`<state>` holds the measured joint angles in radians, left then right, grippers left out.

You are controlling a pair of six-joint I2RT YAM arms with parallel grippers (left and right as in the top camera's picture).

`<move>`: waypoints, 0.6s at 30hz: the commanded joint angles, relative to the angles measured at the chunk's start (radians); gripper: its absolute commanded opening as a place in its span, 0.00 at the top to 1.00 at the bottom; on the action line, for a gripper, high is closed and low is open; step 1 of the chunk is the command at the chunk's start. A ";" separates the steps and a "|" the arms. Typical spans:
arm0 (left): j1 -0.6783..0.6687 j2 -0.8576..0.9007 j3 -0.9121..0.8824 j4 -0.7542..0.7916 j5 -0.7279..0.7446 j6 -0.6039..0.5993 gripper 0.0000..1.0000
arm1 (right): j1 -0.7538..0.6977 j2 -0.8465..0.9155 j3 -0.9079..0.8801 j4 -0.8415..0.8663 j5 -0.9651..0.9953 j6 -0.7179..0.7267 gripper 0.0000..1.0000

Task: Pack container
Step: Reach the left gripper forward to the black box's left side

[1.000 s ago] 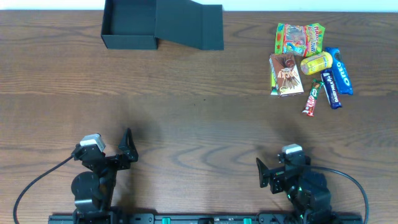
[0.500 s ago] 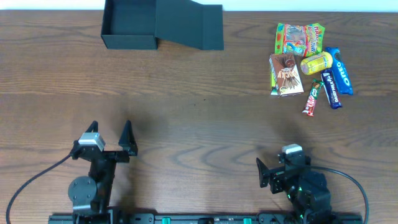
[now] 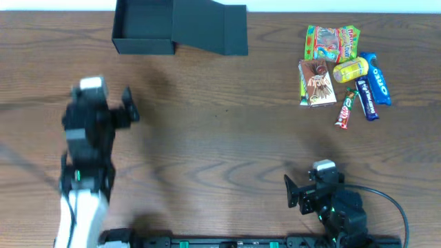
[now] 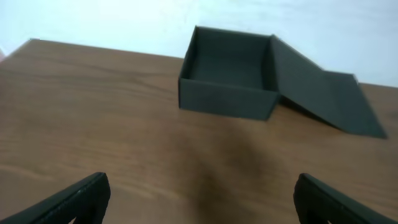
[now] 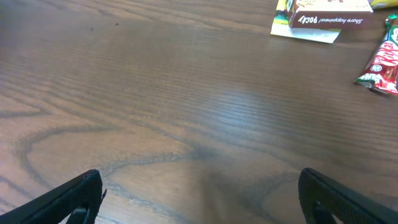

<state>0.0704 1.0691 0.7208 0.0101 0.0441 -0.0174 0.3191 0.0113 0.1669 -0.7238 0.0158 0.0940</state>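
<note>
Next, the left gripper moves to the container's side (image 3: 117, 22) (image 4: 188, 55) opposite the container's open flap lid and closes on the middle of that side.
The container (image 3: 143, 29) is a dark, empty box at the table's far left, its flap lid (image 3: 210, 29) lying open to the right. The left wrist view shows the container (image 4: 227, 81) ahead with nothing inside. My left gripper (image 3: 110, 103) hovers open above the table, short of the box; its fingers (image 4: 87, 196) stand wide apart around bare wood. My right gripper (image 3: 296, 189) rests open near the front edge, with nothing between its fingers (image 5: 74, 199). A cluster of snack packets (image 3: 341, 72) lies at the far right.
The cluster holds a gummy bag (image 3: 332, 43), a Pocky box (image 3: 317, 83), a yellow packet (image 3: 350, 69), an Oreo pack (image 3: 375, 77), a blue bar (image 3: 366, 98) and a KitKat (image 3: 346, 109). The Pocky box (image 5: 323, 22) lies far ahead of the right gripper.
My left arm has risen from its rest at the front edge and swung forward toward the container, gripper still open. The right arm has not moved.
</note>
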 commanded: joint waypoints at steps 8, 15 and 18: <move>0.001 0.649 0.674 -0.207 0.036 0.022 0.05 | -0.006 -0.006 -0.008 0.000 0.003 -0.010 0.01; -0.014 1.024 1.133 -0.345 0.107 0.091 0.05 | -0.006 -0.006 -0.008 0.000 0.003 -0.010 0.01; -0.032 1.154 1.284 -0.399 0.106 0.144 0.05 | -0.006 -0.006 -0.008 0.000 0.003 -0.009 0.01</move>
<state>0.0582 2.1307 1.8977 -0.3557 0.1215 0.0544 0.3187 0.0109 0.1669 -0.7242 0.0158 0.0940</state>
